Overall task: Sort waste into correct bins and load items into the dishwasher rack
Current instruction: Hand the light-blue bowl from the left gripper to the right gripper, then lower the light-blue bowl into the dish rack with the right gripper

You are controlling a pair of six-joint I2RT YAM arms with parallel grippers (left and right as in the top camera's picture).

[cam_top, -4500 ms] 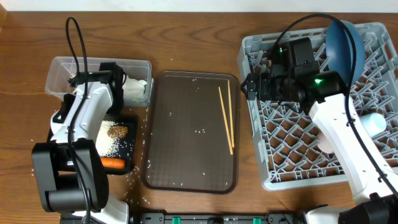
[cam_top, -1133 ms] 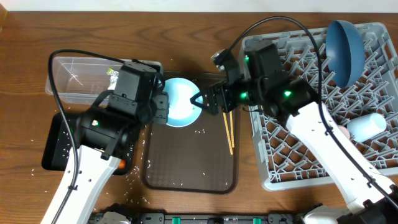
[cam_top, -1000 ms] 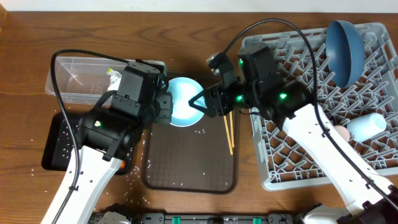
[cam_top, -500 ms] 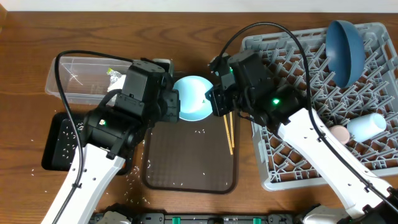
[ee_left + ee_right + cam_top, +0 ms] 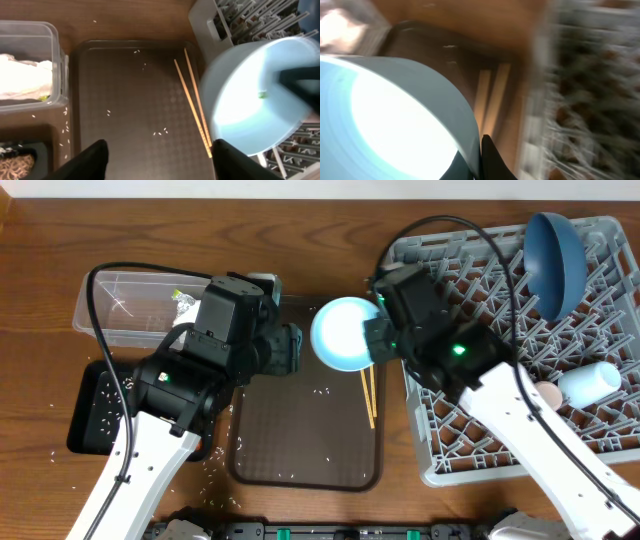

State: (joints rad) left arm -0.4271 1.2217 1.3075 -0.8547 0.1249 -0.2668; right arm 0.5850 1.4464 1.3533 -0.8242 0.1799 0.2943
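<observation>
The small light blue bowl will be set down by my right gripper among the rack's wires [image 5: 451,326], between the serving tray and the dark blue bowl.
My right gripper [image 5: 372,340] is shut on the rim of the small light blue bowl [image 5: 344,333], which hangs tilted above the brown serving tray's right edge, beside the grey dishwasher rack [image 5: 470,465]. In the right wrist view the bowl [image 5: 395,115] fills the left side, its rim pinched between the fingertips [image 5: 482,155]. My left gripper [image 5: 292,348] stands open just left of the bowl with nothing in it; its wrist view shows the bowl [image 5: 250,95] to the right. Two chopsticks [image 5: 367,395] lie on the serving tray.
The rack holds a dark blue bowl [image 5: 555,260] upright at the back, a light cup [image 5: 590,380] and a pink cup [image 5: 545,393]. A clear tub [image 5: 130,295] with wrappers and a black tray [image 5: 95,415] sit at left. Rice grains dot the brown tray [image 5: 305,430].
My left gripper has opened and let go of the bowl. The right gripper, shut on its rim, has lifted it and moved it right, toward the rack.
</observation>
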